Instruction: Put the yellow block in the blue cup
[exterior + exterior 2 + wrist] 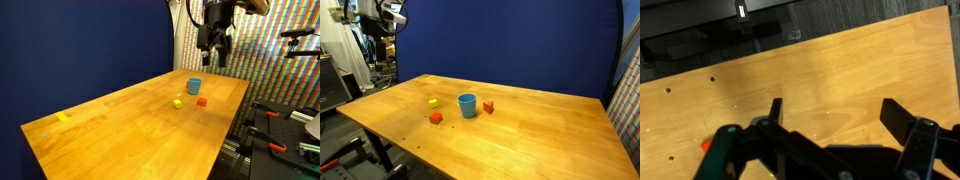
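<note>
The robot's gripper should next move to the yellow block near the red-orange cube and close on the block's opposite sides (178,103).
The yellow block (178,102) is a tiny cube on the wooden table, also seen in an exterior view (434,102). The blue cup (194,86) stands upright a short way from it and shows in both exterior views (467,105). My gripper (215,50) hangs high above the table's far end, well away from both. In the wrist view its fingers (835,105) are open with only bare wood between them. The cup does not show in the wrist view, but a bit of a red block does, at the lower left.
A red-orange cube (201,101) lies near the cup, also seen in an exterior view (436,118). Another small red piece (489,107) sits on the cup's other side. A flat yellow tape patch (63,117) marks the table. A blue backdrop stands behind it.
</note>
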Action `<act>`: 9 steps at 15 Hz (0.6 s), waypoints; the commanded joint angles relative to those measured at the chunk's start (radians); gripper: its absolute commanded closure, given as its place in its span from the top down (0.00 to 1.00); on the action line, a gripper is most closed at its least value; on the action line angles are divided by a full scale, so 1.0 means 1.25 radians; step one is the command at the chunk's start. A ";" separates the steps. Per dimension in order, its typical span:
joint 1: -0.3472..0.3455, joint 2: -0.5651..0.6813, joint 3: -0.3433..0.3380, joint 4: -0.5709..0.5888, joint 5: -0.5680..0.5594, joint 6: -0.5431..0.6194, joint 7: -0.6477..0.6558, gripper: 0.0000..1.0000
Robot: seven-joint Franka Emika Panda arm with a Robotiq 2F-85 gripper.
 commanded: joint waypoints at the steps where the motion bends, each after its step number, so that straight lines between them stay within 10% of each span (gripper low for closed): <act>1: -0.007 0.208 0.028 0.099 -0.041 0.113 0.117 1.00; 9: 0.029 0.490 -0.074 0.260 -0.201 0.227 0.385 1.00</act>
